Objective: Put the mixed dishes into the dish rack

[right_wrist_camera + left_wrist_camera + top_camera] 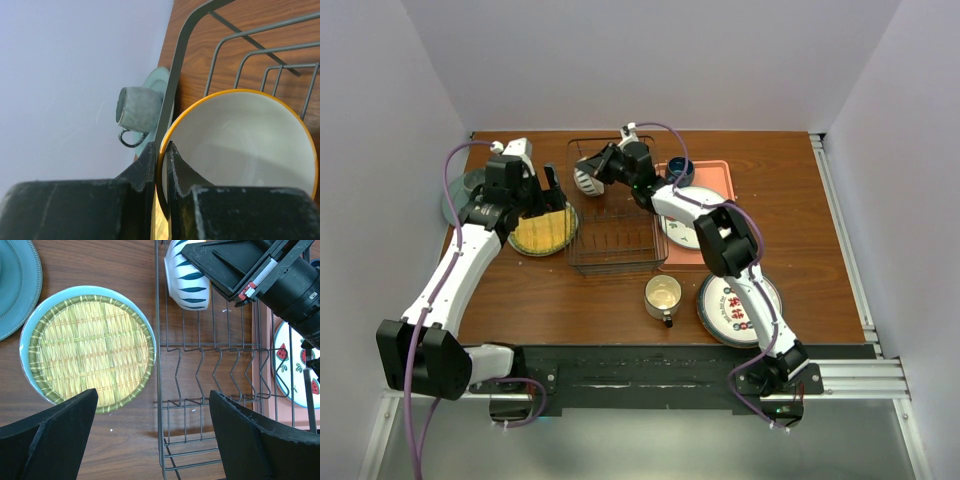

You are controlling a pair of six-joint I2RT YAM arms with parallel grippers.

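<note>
I should use my right gripper to set the cream bowl down in the rack's far corner (598, 177) that is nearest the yellow textured plate.
My right gripper (162, 150) is shut on the rim of the cream bowl (240, 145). It holds the bowl tilted over the far left corner of the dark wire dish rack (612, 225). The bowl's striped outside shows in the left wrist view (187, 280). My left gripper (155, 440) is open and empty, above the gap between the yellow textured plate (90, 347) and the rack's left wall (161, 390). A cream mug (662, 296) and a teal-rimmed patterned plate (738, 308) lie at the front of the table.
A pink tray (712, 175) right of the rack carries the strawberry plate (682, 228) and a dark cup (680, 170). A grey-green cup (137, 110) stands at a pale green plate (15, 285) at the far left, near the wall.
</note>
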